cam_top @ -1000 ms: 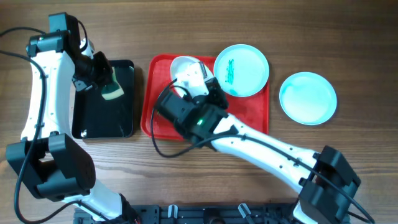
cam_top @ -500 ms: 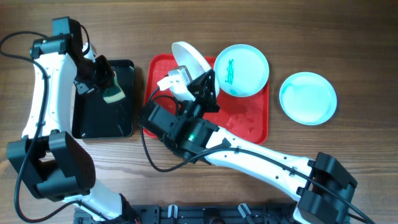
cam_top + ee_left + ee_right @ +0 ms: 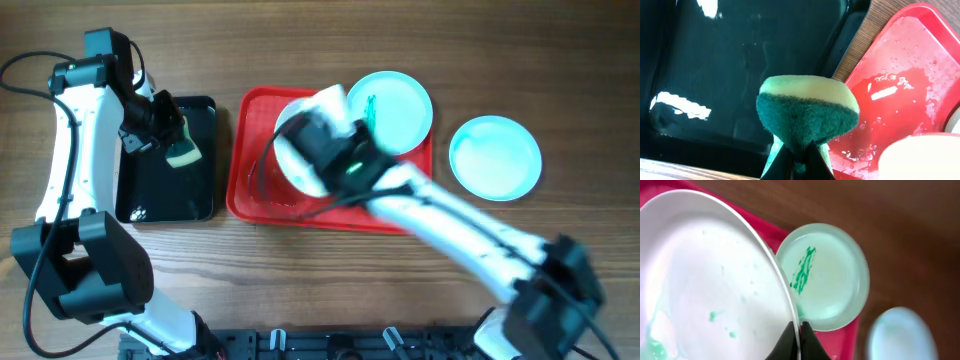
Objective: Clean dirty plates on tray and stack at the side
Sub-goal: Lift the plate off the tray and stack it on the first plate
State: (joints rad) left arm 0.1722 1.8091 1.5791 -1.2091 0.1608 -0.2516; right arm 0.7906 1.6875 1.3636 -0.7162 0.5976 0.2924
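Next, I let go of the white plate, now held tilted above the red tray, with my right gripper on top of the pale aqua plate (image 3: 494, 158) (image 3: 903, 336) beside the red tray.
My right gripper (image 3: 326, 134) (image 3: 799, 336) is shut on the rim of a white plate (image 3: 291, 165) (image 3: 705, 280) with small teal specks, and holds it tilted above the red tray (image 3: 400, 190) (image 3: 842, 342). The arm is motion-blurred in the overhead view. A second plate (image 3: 390, 112) (image 3: 825, 275) with a teal smear lies on the tray's back right corner. A third, pale aqua plate (image 3: 495, 157) (image 3: 902, 335) lies on the table right of the tray. My left gripper (image 3: 172, 140) (image 3: 800, 162) is shut on a green and yellow sponge (image 3: 183, 150) (image 3: 807, 107) over the black tray (image 3: 195, 195) (image 3: 740, 60).
The red tray (image 3: 900, 90) is wet, with water drops on its floor. The held plate's edge (image 3: 922, 157) shows at the lower right of the left wrist view. Wooden table (image 3: 300, 40) surrounds both trays.
The right arm has swung up and to the right, carrying the white plate from the tray's back edge to above its middle. The left gripper with the sponge has hardly moved.
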